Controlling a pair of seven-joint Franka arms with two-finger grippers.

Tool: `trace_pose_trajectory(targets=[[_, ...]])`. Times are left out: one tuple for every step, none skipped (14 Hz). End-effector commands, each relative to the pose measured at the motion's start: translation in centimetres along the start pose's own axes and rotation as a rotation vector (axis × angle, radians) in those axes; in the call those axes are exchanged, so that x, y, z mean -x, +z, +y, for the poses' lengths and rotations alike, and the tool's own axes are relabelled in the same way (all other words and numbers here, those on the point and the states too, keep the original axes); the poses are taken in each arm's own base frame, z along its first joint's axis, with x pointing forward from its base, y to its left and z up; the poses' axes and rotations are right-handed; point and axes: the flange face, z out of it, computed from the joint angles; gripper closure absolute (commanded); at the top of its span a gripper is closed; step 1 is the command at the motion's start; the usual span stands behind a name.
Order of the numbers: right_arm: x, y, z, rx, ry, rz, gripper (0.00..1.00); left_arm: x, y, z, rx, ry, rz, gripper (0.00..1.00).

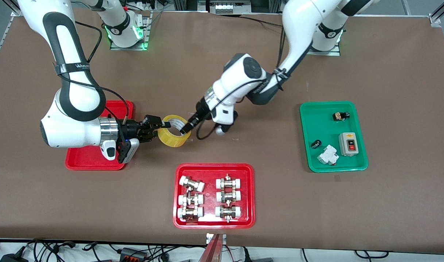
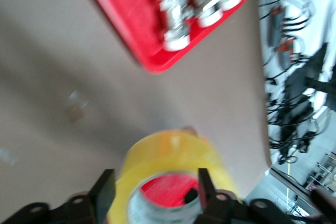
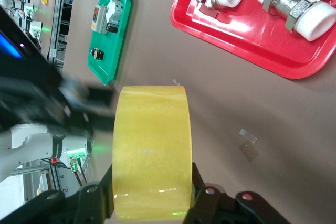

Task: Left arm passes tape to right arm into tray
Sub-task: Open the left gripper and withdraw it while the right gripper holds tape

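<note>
The robot's right gripper needs to release the yellow tape near the middle of the plain red tray (image 1: 99, 128), a little toward the tray edge nearest the robot's bases.
The yellow tape (image 1: 173, 135) is held in the air just off the plain red tray (image 1: 116, 106), on its side toward the left arm's end. My right gripper (image 1: 162, 128) is shut on the tape, one finger pressed on each flat side; the right wrist view shows this grip (image 3: 152, 192) on the tape (image 3: 152, 140). My left gripper (image 1: 186, 127) is at the roll's other rim with its fingers spread wide. In the left wrist view, the left gripper (image 2: 155, 190) is blurred, and the tape (image 2: 173, 148) shows its hole end-on with red seen through it.
A red tray of white-capped metal fittings (image 1: 248, 196) lies nearer the front camera, also showing in the left wrist view (image 2: 131, 30) and the right wrist view (image 3: 236, 40). A green tray (image 1: 356, 165) with small electrical parts lies toward the left arm's end.
</note>
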Motion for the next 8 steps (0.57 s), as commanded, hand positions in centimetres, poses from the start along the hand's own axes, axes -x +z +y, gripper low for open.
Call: trace_pose_trajectory(targets=[[-0.3,-0.1,0.2,-0.011,-0.028,-0.001,0.76,-1.6,-3.8,1.8,-0.066,0.139,0.01,0.0],[-0.2,-0.1,0.8,-0.01,-0.035,-0.002,0.76,-2.4,-5.4,2.4,-0.108,0.174,0.01,0.0],[0.0,-0.3,1.5,-0.008,-0.056,0.0,0.76,-3.0,-7.1,2.9,-0.135,0.211,0.014,0.0],[0.2,-1.0,2.4,-0.002,-0.074,0.007,0.76,-4.3,-9.0,3.5,-0.158,0.261,0.017,0.0],[0.6,-2.1,3.6,0.004,-0.063,0.017,0.77,-6.5,-10.7,4.0,-0.187,0.325,0.013,0.0],[1.0,-3.0,4.8,0.008,-0.047,0.025,0.77,-8.0,-12.3,4.2,-0.213,0.386,0.006,0.0],[1.5,-4.2,5.9,0.012,-0.025,0.04,0.76,-8.5,-14.1,4.5,-0.238,0.416,0.0,0.0],[2.2,-6.3,7.6,0.016,0.012,0.068,0.77,-9.7,-16.4,4.6,-0.279,0.42,-0.001,0.0]])
